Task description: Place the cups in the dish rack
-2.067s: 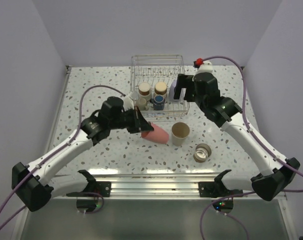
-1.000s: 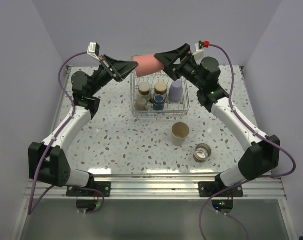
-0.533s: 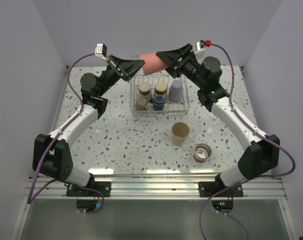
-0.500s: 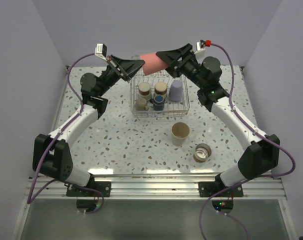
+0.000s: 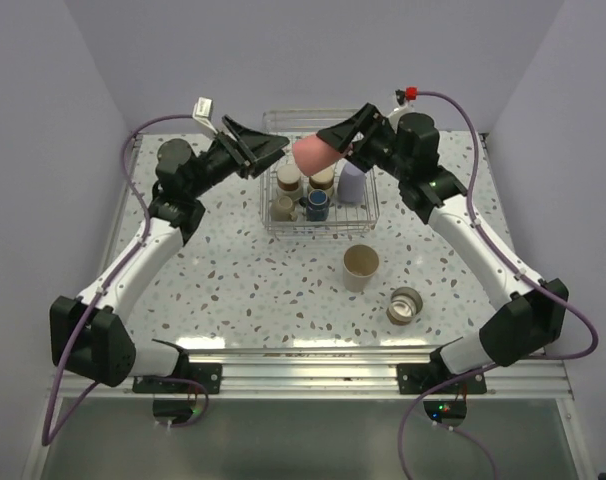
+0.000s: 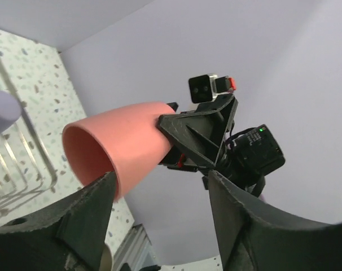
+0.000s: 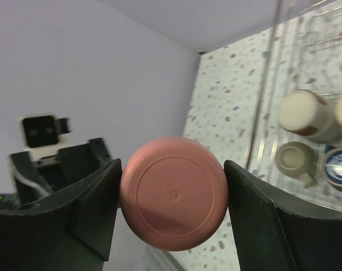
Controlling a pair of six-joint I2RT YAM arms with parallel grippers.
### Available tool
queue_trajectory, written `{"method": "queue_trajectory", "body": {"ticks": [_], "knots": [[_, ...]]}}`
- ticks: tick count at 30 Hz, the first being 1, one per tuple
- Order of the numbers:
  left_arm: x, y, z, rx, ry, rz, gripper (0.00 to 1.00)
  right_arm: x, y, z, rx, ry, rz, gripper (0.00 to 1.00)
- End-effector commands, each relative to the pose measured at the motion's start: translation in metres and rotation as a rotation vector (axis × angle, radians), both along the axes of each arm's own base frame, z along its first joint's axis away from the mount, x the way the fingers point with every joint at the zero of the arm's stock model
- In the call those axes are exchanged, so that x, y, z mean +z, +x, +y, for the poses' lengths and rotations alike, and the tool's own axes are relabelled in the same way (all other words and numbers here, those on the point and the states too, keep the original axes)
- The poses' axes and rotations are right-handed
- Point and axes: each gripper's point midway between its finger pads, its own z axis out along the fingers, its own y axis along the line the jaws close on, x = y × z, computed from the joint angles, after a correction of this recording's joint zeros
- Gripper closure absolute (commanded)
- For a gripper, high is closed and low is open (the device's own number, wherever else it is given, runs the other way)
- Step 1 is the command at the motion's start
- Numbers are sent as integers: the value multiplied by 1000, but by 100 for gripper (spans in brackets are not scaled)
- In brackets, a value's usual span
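Observation:
I will release the coral-pink cup with my right gripper in the rack's front corner (image 5: 351,207) beside the small dark mug.
High over the dish rack (image 5: 271,226), my right gripper (image 5: 330,146) is shut on the base end of the coral-pink cup (image 5: 311,154). In the right wrist view the cup's round base (image 7: 174,200) sits squeezed between both fingers (image 7: 97,206). Its open mouth (image 6: 89,152) faces my left gripper (image 6: 159,195), which is open and just clear of the rim. From above, the left gripper (image 5: 267,150) hangs to the cup's left. Inside the rack stand a lavender cup (image 5: 353,183), two beige cups (image 5: 289,179) and a small dark mug (image 5: 317,206).
A taller tan cup (image 5: 361,266) stands upright on the speckled table in front of the rack. A metal cup (image 5: 405,305) stands upright to the right of it. Both arms arch above the rack, close to the back wall.
The left gripper opened, let go of the coral-pink cup and drew back to the left. The right gripper now holds the cup alone and has tilted it down towards the rack.

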Motion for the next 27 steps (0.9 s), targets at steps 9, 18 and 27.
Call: {"method": "queue_trajectory", "body": {"ticks": [9, 18, 27], "knots": [[-54, -26, 44, 164, 419, 41, 12, -65, 21, -90, -291, -611, 6, 100], [-76, -35, 45, 137, 459, 71, 12, -114, 50, -96, -320, -743, 59, 100], [-84, -29, 43, 118, 494, 72, 14, -157, 58, -105, -339, -839, 115, 100]]}}
